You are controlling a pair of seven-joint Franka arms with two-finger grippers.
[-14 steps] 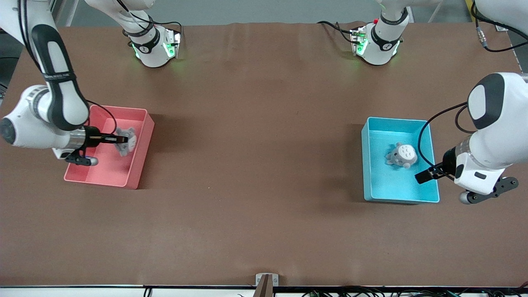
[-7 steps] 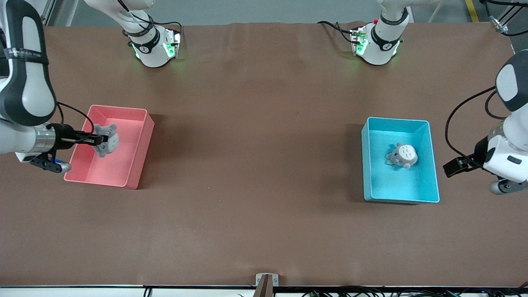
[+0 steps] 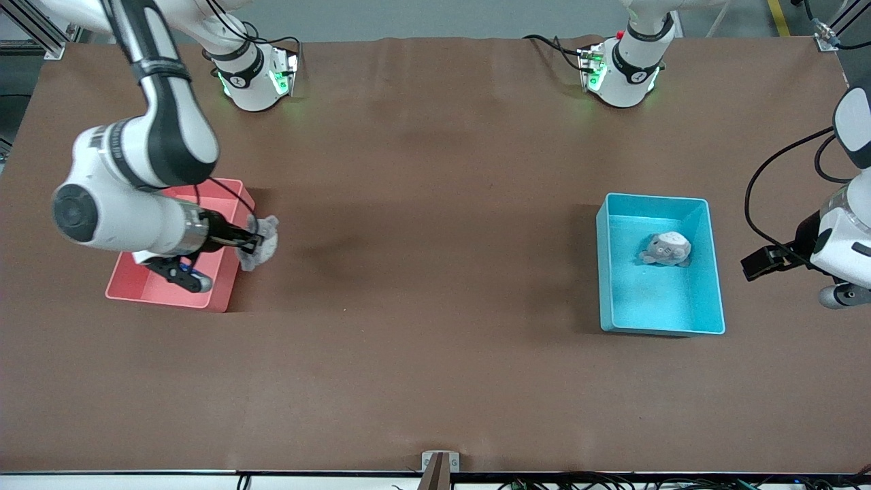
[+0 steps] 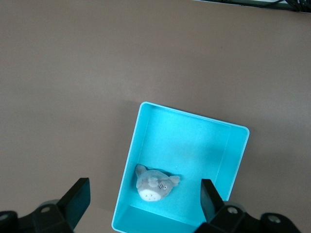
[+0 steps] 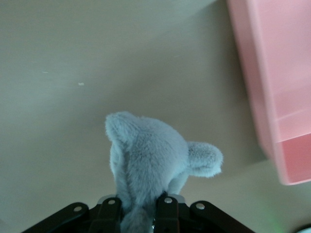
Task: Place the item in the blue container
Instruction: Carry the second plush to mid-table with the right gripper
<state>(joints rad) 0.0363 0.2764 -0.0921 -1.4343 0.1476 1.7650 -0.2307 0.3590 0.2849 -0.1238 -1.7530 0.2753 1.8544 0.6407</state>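
Next, my right gripper puts the grey plush toy down on the bare table (image 3: 429, 265) between the pink bin and the blue container.
My right gripper (image 3: 253, 242) is shut on a grey plush toy (image 3: 263, 243), held in the air just outside the pink bin's wall on the side toward the table's middle. The right wrist view shows the plush (image 5: 150, 160) pinched between the fingers of the right gripper (image 5: 138, 206), above bare table. The blue container (image 3: 653, 299) stands toward the left arm's end, with a second grey plush (image 3: 667, 249) lying in it. My left gripper (image 3: 765, 262) hangs open and empty beside that container. From the left wrist, the container (image 4: 194, 145) and its plush (image 4: 154, 182) lie below the left gripper (image 4: 145, 195).
The pink bin (image 3: 156, 289) sits toward the right arm's end, partly covered by the right arm; its wall (image 5: 286, 73) shows in the right wrist view. Brown table surface spreads between the two bins. Both arm bases stand along the table's top edge.
The right gripper carried its plush from inside the pink bin out over the wall toward the table's middle. The left gripper drew away from the blue container. The plush in the container shifted slightly.
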